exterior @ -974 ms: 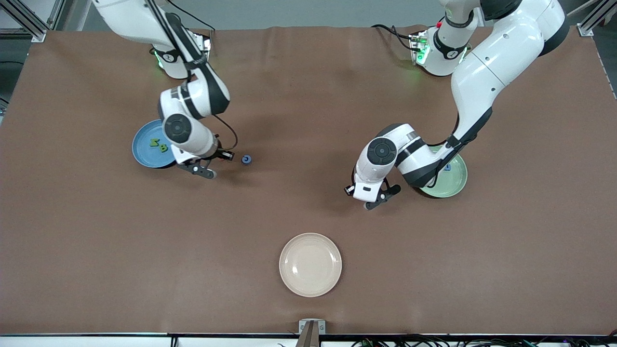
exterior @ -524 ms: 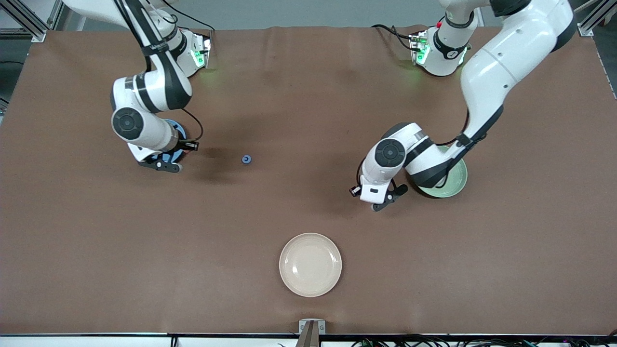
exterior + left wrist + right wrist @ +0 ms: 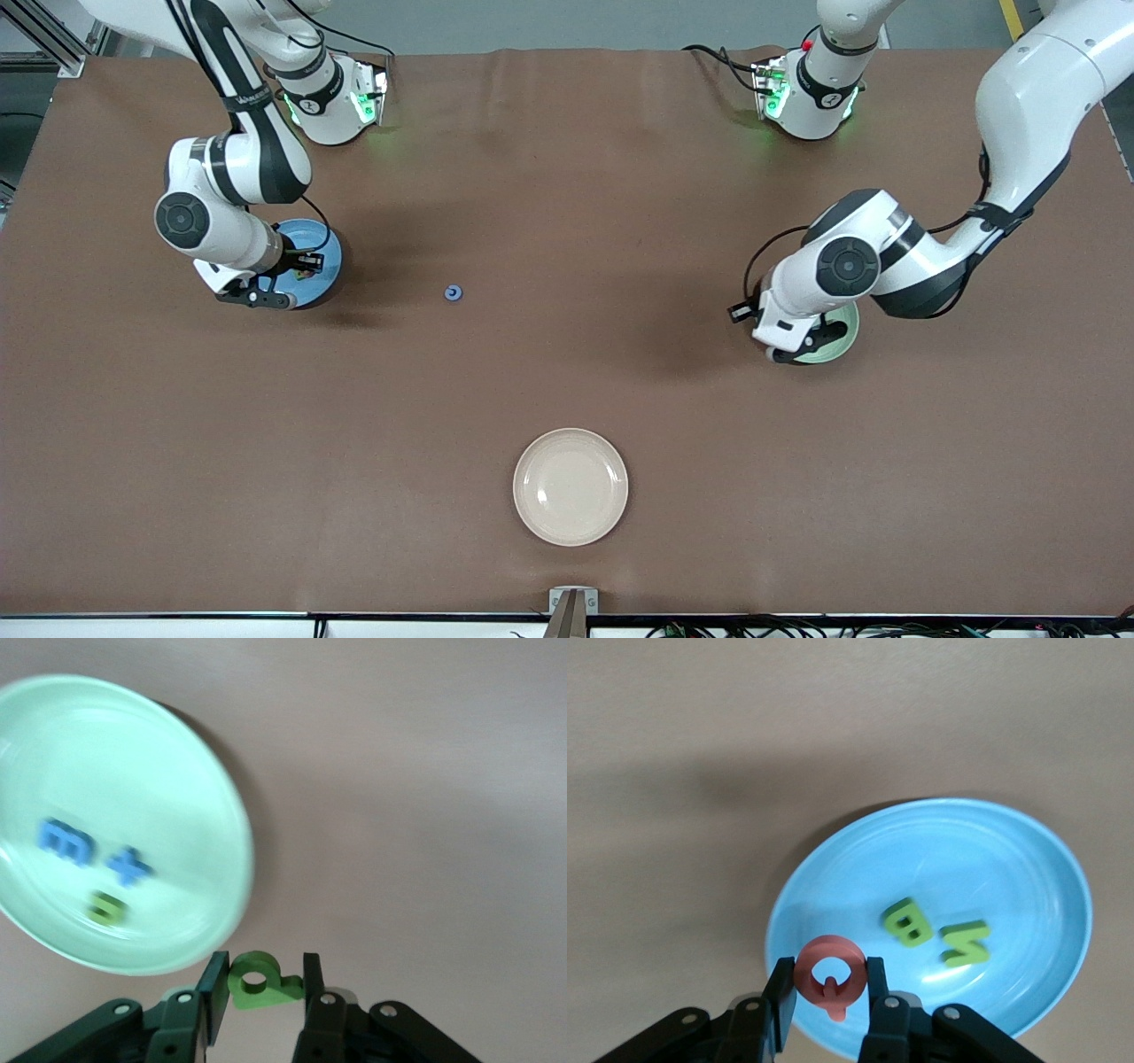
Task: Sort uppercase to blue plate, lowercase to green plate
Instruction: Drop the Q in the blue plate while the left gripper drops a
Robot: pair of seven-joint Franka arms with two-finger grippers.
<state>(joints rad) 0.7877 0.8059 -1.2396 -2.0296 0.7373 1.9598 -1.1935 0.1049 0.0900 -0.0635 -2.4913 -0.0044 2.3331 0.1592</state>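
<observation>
My left gripper is going to let go of the green p in the green plate [image 3: 813, 330] [image 3: 105, 792] beside the blue m, opposite the green u.
My right gripper [image 3: 830, 974] is shut on a red ring-like uppercase letter [image 3: 830, 946] above the rim of the blue plate [image 3: 1028, 868]. A green B [image 3: 906, 923] and a green N [image 3: 966, 942] lie in that plate. My left gripper [image 3: 263, 978] is shut on a green lowercase p [image 3: 275, 993], just outside the rim of the green plate [image 3: 204, 771]. That plate holds a blue m [image 3: 66, 840], a blue x [image 3: 130, 866] and a green u [image 3: 108, 906]. A blue ring-like uppercase letter [image 3: 454, 293] lies on the bare table between the two plates.
A cream plate [image 3: 570, 486] sits near the table's front edge, nearer the front camera than everything else. In the front view the right gripper [image 3: 257, 297] covers part of the blue plate [image 3: 326, 257], and the left gripper [image 3: 797, 350] covers most of the green plate [image 3: 843, 339].
The right gripper has moved from beside the blue ring-like letter to over the blue plate. The left gripper has swung toward the left arm's end, up to the green plate. Both grips are unchanged.
</observation>
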